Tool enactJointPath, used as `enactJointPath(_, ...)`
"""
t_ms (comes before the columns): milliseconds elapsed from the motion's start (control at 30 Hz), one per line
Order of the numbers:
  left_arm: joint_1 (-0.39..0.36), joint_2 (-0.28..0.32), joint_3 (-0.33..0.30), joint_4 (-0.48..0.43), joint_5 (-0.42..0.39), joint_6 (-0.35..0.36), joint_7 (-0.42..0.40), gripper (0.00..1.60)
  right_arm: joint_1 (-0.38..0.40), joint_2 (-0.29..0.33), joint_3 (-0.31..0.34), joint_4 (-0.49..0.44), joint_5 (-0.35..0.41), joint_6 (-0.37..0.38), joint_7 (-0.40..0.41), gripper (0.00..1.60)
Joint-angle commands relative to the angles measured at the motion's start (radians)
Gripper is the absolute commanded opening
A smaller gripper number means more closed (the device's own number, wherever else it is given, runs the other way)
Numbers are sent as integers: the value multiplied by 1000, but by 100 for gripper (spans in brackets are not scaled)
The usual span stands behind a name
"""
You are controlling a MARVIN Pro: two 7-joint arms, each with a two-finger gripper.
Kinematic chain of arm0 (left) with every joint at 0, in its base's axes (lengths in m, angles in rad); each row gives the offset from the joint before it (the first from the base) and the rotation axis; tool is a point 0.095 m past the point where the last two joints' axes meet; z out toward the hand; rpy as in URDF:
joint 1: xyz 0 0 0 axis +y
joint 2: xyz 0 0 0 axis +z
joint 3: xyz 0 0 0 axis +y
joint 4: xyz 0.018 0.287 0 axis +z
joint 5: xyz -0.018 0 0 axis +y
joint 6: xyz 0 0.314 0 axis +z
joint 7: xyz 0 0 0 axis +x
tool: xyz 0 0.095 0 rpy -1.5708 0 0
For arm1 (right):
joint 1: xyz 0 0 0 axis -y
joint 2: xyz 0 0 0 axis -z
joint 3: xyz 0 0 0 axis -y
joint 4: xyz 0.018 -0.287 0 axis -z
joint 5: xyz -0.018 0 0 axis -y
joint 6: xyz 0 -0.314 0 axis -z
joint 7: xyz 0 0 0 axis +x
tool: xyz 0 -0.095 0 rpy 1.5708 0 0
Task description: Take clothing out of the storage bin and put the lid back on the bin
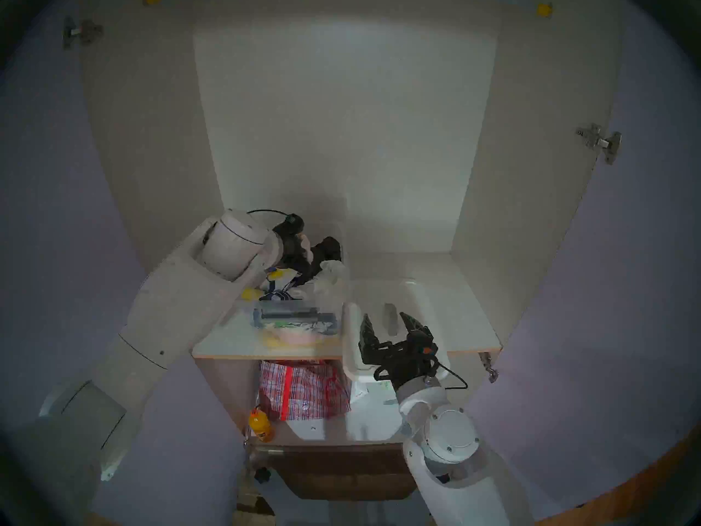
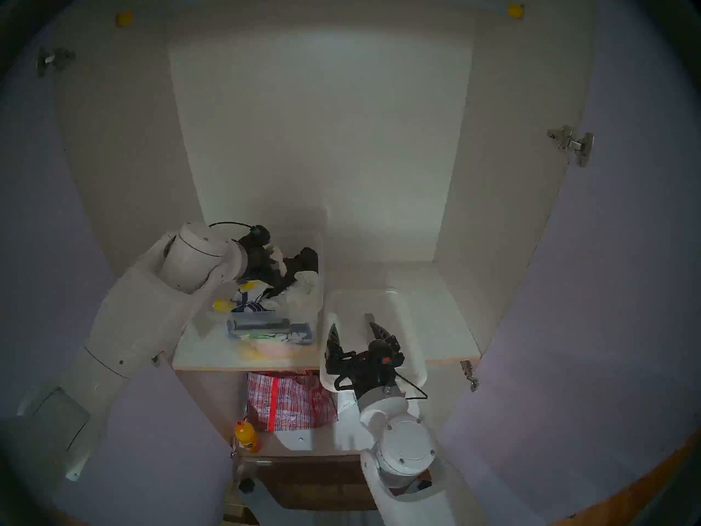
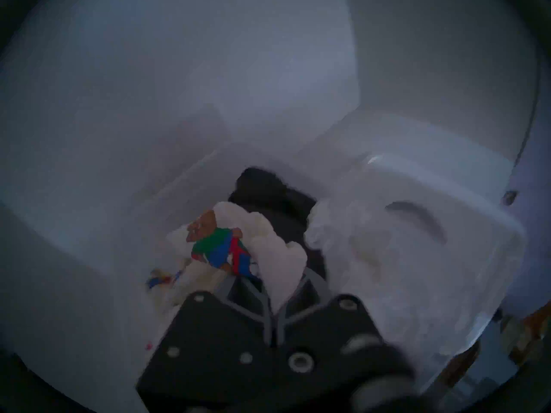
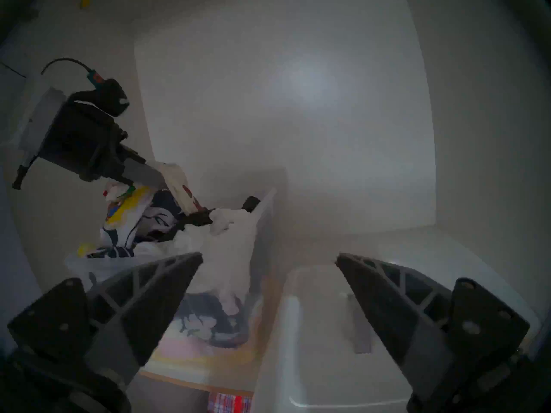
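Observation:
My left gripper pinches only the cream-white clothing's edge fold; next I open it and grip at the cartoon figure (image 3: 225,248) before lifting.
The clear storage bin (image 1: 326,309) stands on the left of a cupboard shelf, grey latch bar (image 1: 292,315) at its front, heaped with cloths. My left gripper (image 1: 309,256) (image 3: 274,302) hangs over the bin's back and is shut on the cream-white clothing (image 3: 281,260) (image 4: 176,178), which has a red, blue and green cartoon figure on it. The clothing is lifted above the pile. The white lid (image 1: 413,297) (image 4: 313,329) lies flat on the shelf right of the bin, grey strap handle (image 4: 361,329) up. My right gripper (image 1: 387,322) (image 4: 269,256) hovers open over the lid's near end, holding nothing.
A navy-and-white leaf-print cloth (image 1: 278,295), a plain white cloth (image 1: 330,276) and a dark cloth (image 1: 329,248) fill the bin. Under the shelf (image 1: 227,339) sit a red plaid bag (image 1: 303,388) and an orange bottle (image 1: 261,424). Cupboard walls close in at back and sides.

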Motion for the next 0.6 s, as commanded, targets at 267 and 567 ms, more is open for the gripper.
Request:
enactJointPath(267,-90,46,-33,71,-92,-32,-168,74,40,59,-50,-9,14,-71,-153,160)
enactJointPath(567,-125,55,-12,138,-100,-47,-276,120,36,87,-80,-9,14,-98,-197,160)
